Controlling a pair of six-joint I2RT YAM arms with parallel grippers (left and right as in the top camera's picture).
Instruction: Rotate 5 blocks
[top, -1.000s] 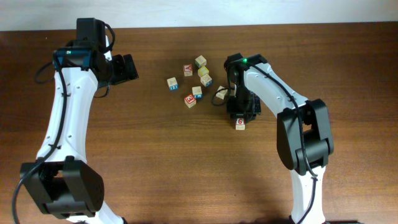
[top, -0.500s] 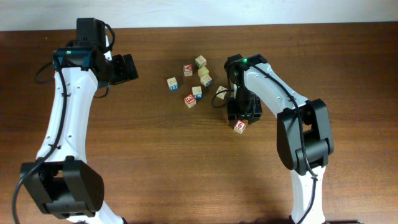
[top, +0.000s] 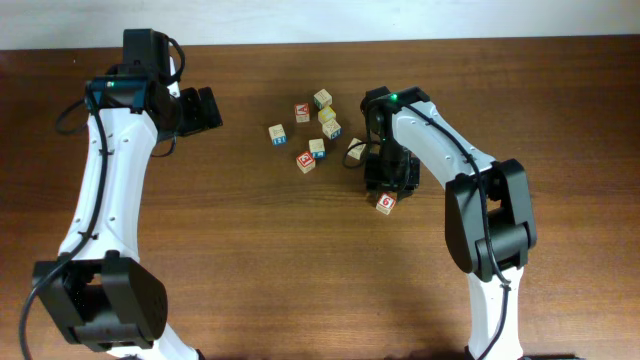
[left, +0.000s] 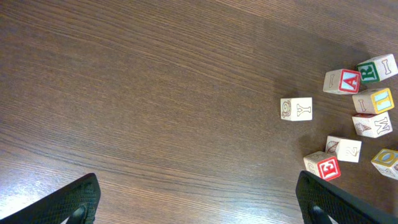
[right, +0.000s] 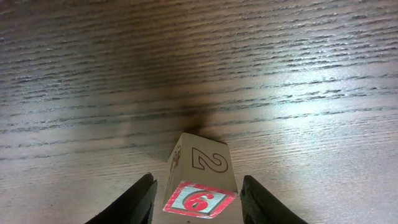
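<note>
I need to close my right gripper's open fingers on the block's sides (right: 173, 171), as the red-numbered block still slants between them, and straighten it before I fetch another block.
The block with the red "6" (right: 200, 200) sits on the table between my right gripper's (right: 196, 198) fingers, a "2" on its side face. A narrow gap shows on each side of it, so the jaws stand open around it. From overhead this block (top: 386, 203) lies turned at an angle just below the right gripper (top: 389, 184). Several more blocks (top: 317, 148) are clustered at the table's back middle, among them a red "A" block (left: 343, 81) and a red-faced one (left: 326, 167). My left gripper (top: 208, 108) hangs wide open and holds nothing, left of the cluster.
A lone "Y" block (left: 296, 109) lies nearest the left gripper (left: 199, 208). One pale block (top: 356, 150) rests right beside the right arm's wrist. A yellow-framed cube (left: 373, 100) sits inside the cluster. Dark wood table (top: 250, 260) all round.
The "6" block has turned from square to slanted under the right gripper, whose jaws opened a little. The left arm has not moved.
</note>
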